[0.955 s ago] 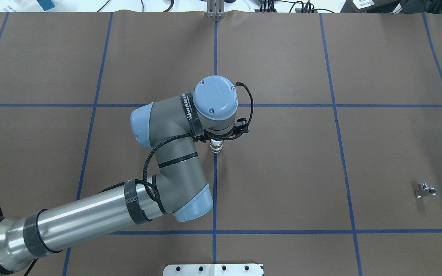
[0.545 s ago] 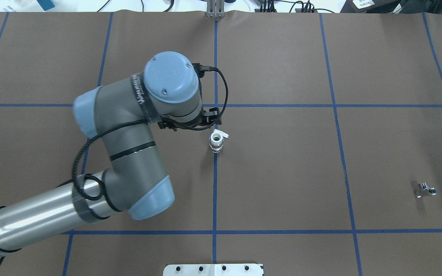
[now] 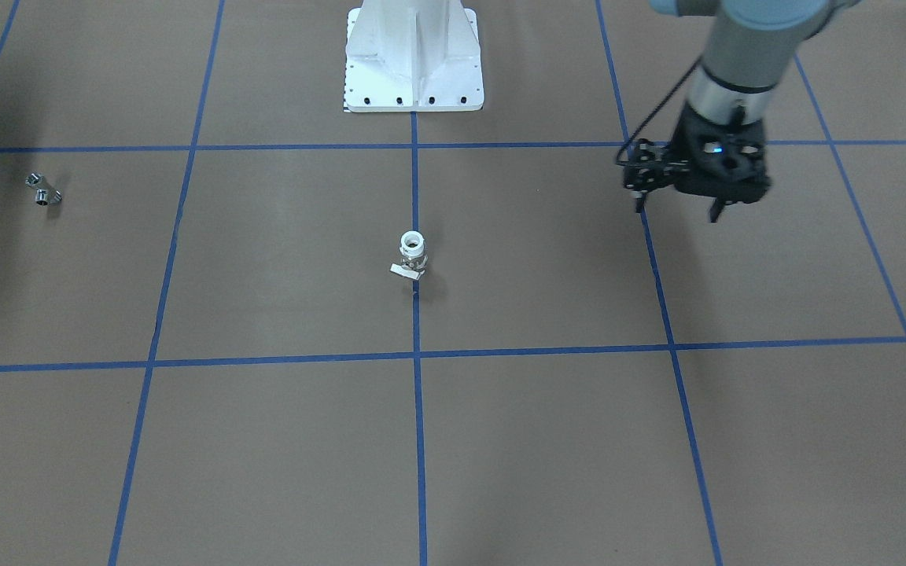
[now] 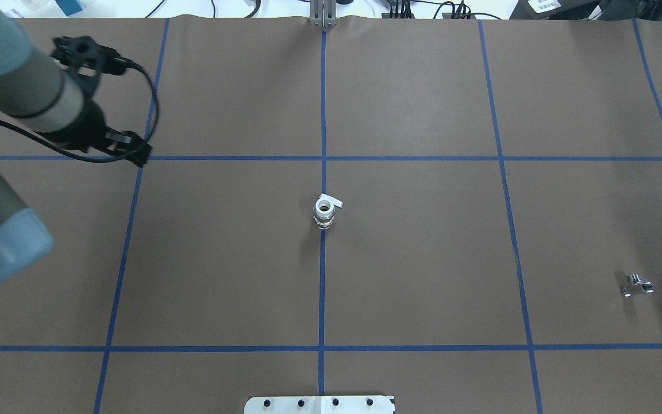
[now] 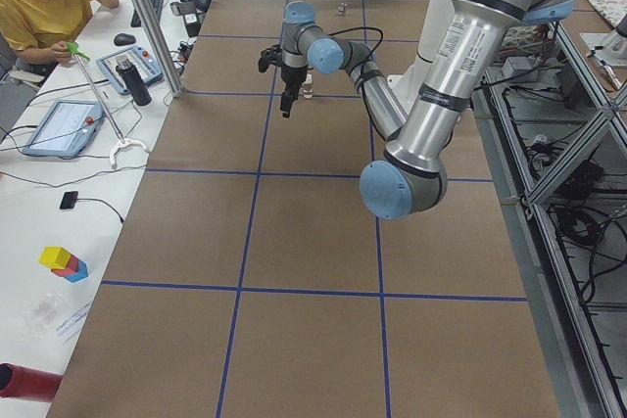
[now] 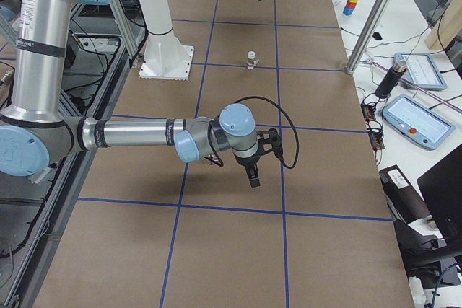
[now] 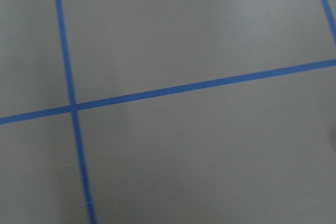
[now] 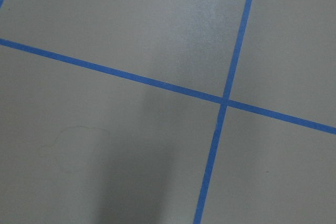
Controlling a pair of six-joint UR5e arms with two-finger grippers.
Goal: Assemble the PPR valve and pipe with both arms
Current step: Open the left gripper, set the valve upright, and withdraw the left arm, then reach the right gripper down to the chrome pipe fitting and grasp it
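Note:
The small chrome pipe is next for my right gripper, which should go to it and close on the pipe's middle (image 3: 42, 187), just behind its threaded end.
The PPR valve (image 4: 323, 213) stands upright on the blue centre line in the middle of the table, white collar up and pale tab to one side. It also shows in the front view (image 3: 412, 255). The pipe (image 4: 637, 285), a small chrome bent fitting, lies alone far to the right in the top view, far to the left in the front view (image 3: 42, 189). My left gripper (image 4: 134, 153) hangs open and empty over the table's far left part, well away from the valve. My right gripper (image 6: 251, 174) shows in the right side view, over the table; it is empty, but I cannot tell whether it is open or closed. Both wrist views show only bare table and tape.
The white bolted pedestal (image 4: 319, 404) sits at the near edge, centre. Blue tape lines grid the brown table cover. An operator (image 5: 44, 7) sits beside the table's far long edge, with tablets and cables there. Metal posts (image 6: 368, 23) stand along that edge.
My left gripper has let go of the valve, risen and swung away to the far left. The valve stays standing on the centre line. The pipe has not moved.

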